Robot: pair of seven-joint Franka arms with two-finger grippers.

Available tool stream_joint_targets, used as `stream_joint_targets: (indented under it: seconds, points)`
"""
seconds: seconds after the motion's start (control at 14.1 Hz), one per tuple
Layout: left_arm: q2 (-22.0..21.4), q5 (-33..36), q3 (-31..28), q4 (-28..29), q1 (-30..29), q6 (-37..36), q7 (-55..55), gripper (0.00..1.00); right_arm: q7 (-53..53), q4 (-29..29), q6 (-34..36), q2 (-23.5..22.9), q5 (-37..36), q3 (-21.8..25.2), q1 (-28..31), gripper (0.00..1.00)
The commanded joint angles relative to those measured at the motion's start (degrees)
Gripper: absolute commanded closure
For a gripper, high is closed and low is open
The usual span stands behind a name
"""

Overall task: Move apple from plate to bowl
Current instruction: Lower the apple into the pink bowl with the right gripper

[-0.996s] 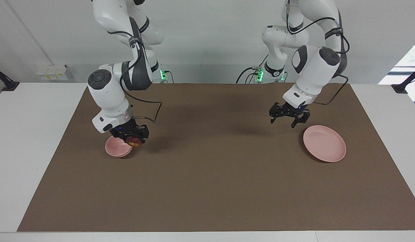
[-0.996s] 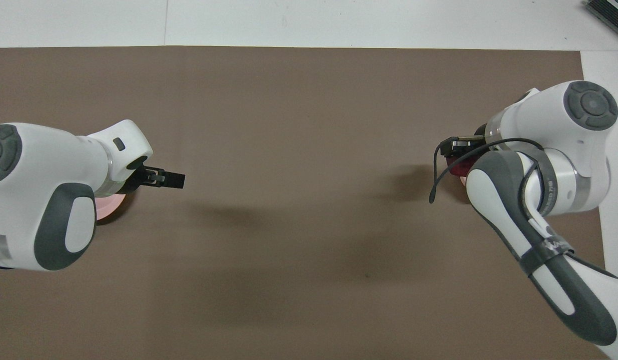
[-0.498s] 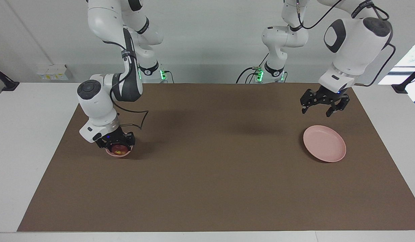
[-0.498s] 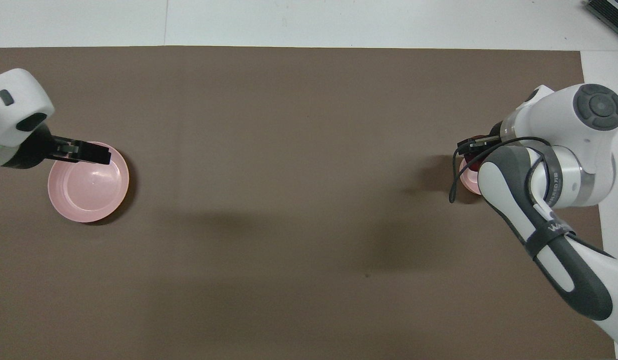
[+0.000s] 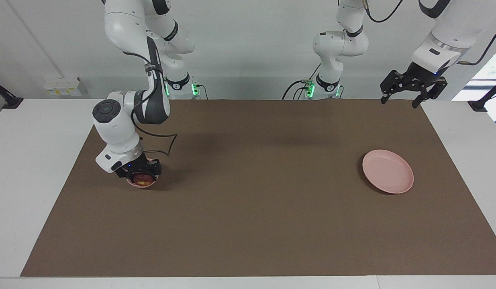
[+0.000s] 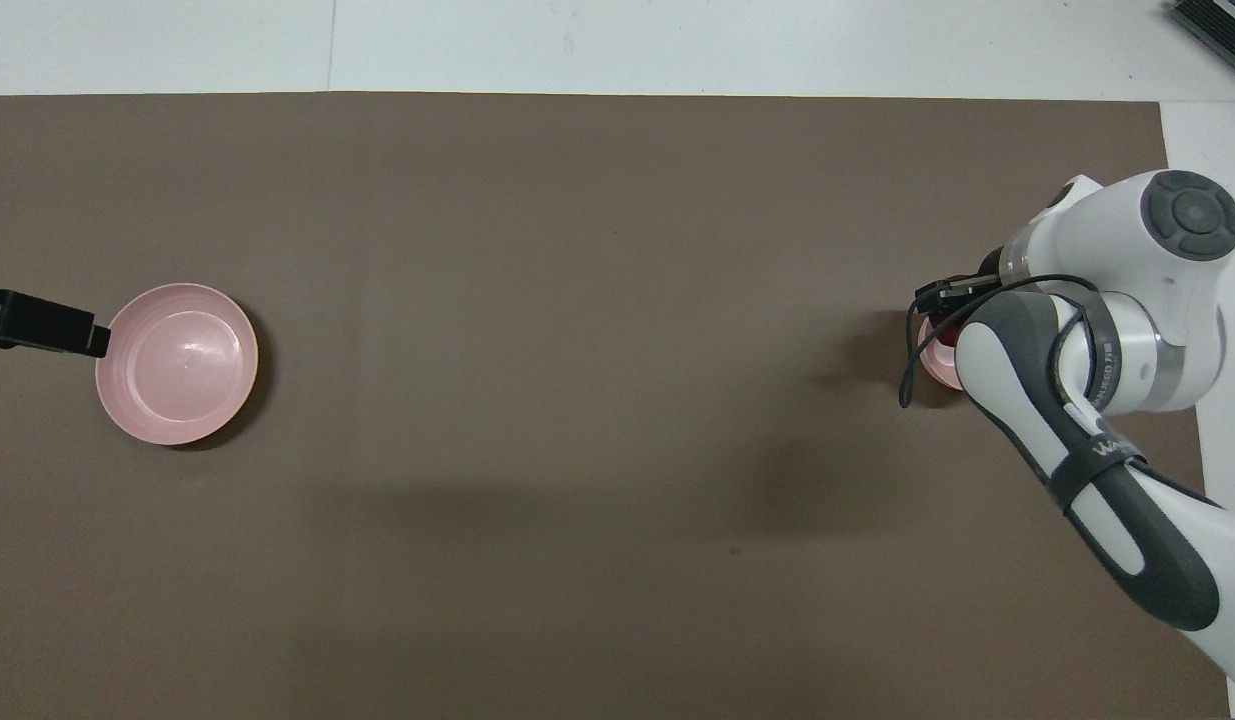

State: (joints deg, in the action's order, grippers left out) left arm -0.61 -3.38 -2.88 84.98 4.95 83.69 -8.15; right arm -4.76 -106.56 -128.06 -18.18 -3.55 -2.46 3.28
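Next, my right gripper releases the dark red apple that I am holding once it is at the bottom of the small pink bowl (image 6: 957, 346).
The dark red apple (image 5: 142, 180) with its yellowish patch rests low in the small pink bowl (image 5: 148, 186) at the right arm's end of the table. My right gripper (image 5: 142, 176) is down in the bowl, shut on the apple. In the overhead view the right arm covers the bowl (image 6: 935, 366) except for a sliver. The flat pink plate (image 5: 387, 171) (image 6: 177, 363) lies bare at the left arm's end. My left gripper (image 5: 412, 89) hangs open and high, over that end of the mat, with nothing in it.
A brown mat (image 5: 256, 208) covers most of the white table (image 5: 35, 132). Black clamp mounts (image 5: 7, 100) stand at both ends of the table near the robots.
My right gripper carried the apple over the bowl and lowered it in, then held still. My left gripper rose and drew back from beside the plate toward the left arm's end of the table.
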Motion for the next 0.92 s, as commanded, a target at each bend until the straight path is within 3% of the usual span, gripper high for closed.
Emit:
stream_joint_targets:
  seconds: [0.0, 0.36, 0.85]
  points:
    - [1.23, 0.57, 1.73, -2.80, -3.01, -3.09, -0.99, 0.00, -1.66, 0.13, -2.36, -1.25, -1.02, -0.35, 1.20, 1.00]
    - [-0.36, 0.21, 2.35, -1.31, -3.72, -3.35, -0.64, 0.00, -1.04, -0.40, -1.93, -1.42, -0.93, -0.26, 1.47, 1.00]
    - [-2.38, 4.69, 3.74, 1.33, -3.72, -4.41, 0.41, 0.00, -1.30, -0.40, 5.19, 0.42, -0.67, -0.35, 1.38, 0.96]
